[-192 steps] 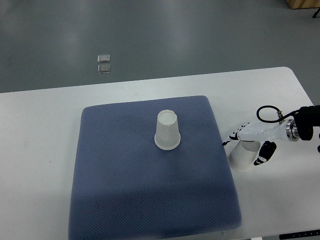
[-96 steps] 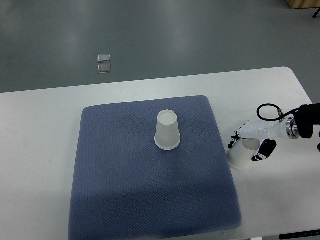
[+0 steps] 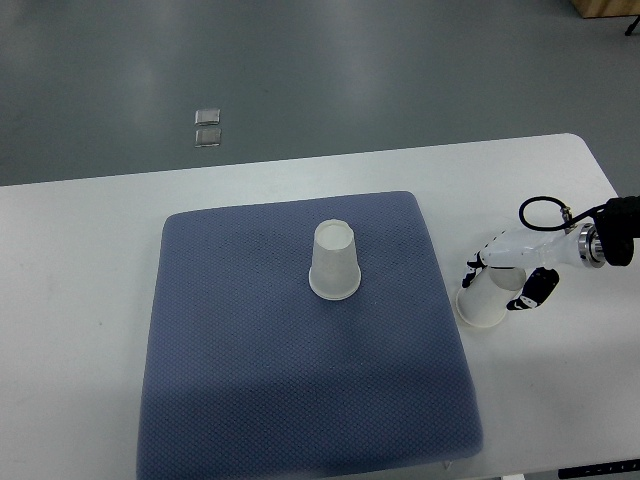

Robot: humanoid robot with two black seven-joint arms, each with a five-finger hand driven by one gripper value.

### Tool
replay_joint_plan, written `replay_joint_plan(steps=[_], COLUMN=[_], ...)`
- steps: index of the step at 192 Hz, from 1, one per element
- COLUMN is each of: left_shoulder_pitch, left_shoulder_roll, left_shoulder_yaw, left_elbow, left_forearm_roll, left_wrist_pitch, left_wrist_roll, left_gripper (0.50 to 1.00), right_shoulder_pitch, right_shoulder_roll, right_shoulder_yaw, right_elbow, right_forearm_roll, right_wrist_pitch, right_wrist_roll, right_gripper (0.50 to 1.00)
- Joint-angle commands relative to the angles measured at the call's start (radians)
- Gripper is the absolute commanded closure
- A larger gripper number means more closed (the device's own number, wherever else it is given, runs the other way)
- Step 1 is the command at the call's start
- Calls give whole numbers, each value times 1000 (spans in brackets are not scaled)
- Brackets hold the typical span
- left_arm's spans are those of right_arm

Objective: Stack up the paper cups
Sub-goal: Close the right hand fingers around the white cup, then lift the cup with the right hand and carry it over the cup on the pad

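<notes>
The tilted white paper cup will go down over the upside-down white paper cup on the mat [image 3: 341,229], placed by my right gripper.
A white paper cup [image 3: 334,261] stands upside down near the middle of the blue-grey mat [image 3: 250,380]. A second white paper cup [image 3: 484,301] is just off the mat's right edge, over the white table, tilted with its mouth toward the lower left. My right hand [image 3: 506,277] comes in from the right edge and its fingers are closed around this cup from above and both sides. The left arm is out of view.
The white table [image 3: 80,300] carries the mat; its far edge and rounded right corner [image 3: 580,145] are in view. Beyond it is grey floor with a small clear object [image 3: 208,129]. A black cable loops at the right wrist [image 3: 545,212].
My right hand has moved up and slightly right with the second cup, which is now tilted and lifted a little.
</notes>
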State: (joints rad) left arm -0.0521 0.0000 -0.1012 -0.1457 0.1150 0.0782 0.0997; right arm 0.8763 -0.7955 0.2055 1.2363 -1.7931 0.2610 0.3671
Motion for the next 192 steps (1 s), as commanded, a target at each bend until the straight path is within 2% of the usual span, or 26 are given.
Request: replay_joint_plan(steps=[1, 83, 128, 192], left_shoulder_pitch=[0, 0, 0, 0], left_shoulder_roll=[0, 0, 0, 0], left_shoulder_yaw=[0, 0, 0, 0], left_elbow=[0, 0, 0, 0], left_forearm_roll=[0, 0, 0, 0], left_wrist_pitch=[0, 0, 0, 0], left_wrist_roll=[0, 0, 0, 0], left_gripper=[500, 500, 500, 500], right_shoulder_pitch=[44, 296, 446, 573], right_shoulder_roll=[-13, 2, 71, 239], right_shoulder_yaw=[0, 3, 5, 5], right_elbow=[2, 41, 61, 60], right_forearm_roll=[8, 14, 35, 40], right_wrist_pitch=[30, 233, 350, 350], right_wrist_roll=[6, 19, 19, 16], right_gripper=[769, 767, 767, 767])
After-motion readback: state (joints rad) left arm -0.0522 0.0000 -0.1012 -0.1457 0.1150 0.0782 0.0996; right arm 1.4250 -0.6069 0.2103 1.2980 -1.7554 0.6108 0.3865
